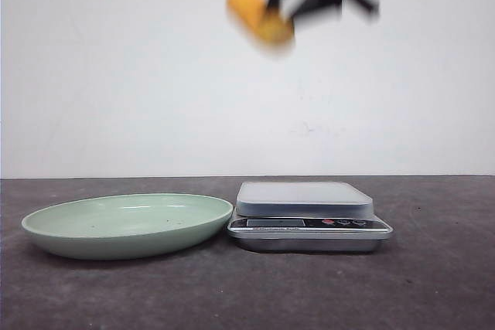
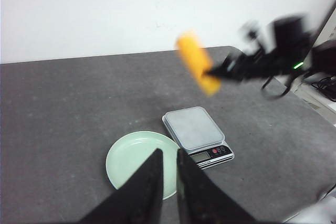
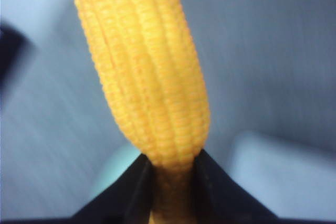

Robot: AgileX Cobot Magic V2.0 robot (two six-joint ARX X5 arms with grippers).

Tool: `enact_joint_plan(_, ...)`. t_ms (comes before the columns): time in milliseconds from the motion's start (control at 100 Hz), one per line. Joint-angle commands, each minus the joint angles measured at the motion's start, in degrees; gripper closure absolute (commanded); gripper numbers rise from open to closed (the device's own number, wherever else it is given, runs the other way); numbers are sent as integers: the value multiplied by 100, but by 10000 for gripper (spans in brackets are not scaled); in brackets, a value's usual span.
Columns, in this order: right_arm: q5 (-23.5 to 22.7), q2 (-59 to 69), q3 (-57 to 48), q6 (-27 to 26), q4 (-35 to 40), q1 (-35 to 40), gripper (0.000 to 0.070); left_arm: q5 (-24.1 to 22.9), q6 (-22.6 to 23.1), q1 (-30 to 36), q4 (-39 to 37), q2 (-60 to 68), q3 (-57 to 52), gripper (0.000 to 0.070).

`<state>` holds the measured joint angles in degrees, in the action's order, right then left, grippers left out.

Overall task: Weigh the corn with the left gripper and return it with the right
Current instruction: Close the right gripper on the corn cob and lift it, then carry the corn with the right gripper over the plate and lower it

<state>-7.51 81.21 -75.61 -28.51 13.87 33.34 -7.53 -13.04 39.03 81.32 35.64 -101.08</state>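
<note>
I should set the corn mid-way on the pale green plate (image 1: 145, 208) with my right gripper.
The corn (image 1: 259, 19) is a yellow-orange cob, held high in the air above the gap between plate and scale, blurred. My right gripper (image 1: 280, 15) is shut on it at one end; in the right wrist view the fingers (image 3: 134, 182) clamp the cob's base (image 3: 147, 66). The left wrist view shows the same corn (image 2: 197, 61) held by the right gripper (image 2: 214, 72), whose arm carries a green light. My left gripper (image 2: 168, 153) is high above the plate, its fingers almost together and empty. It is out of the front view.
A pale green plate (image 1: 46, 226) lies at the left on the dark grey table, also seen in the left wrist view (image 2: 121, 161). A silver digital scale (image 1: 304, 199) stands just right of it, empty (image 2: 194, 127). A white wall stands behind.
</note>
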Motion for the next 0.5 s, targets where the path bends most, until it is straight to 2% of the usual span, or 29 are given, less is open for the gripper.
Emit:
enact_joint_plan(0,133,-28,-256,98,-7,116,696,9,44,42,149,28,-85,696)
enact_joint_plan(200,136,-142,-896,85,315,380,696,7,199,42,140,28,-85,696)
enact_joint_plan(340,160,37,-966,50,616,614,696,4,251,42,105,35,-76,696)
enact_joint_plan(490,151,577,-964,-269,1093,787,696,2,251,42,85,35,-70,696)
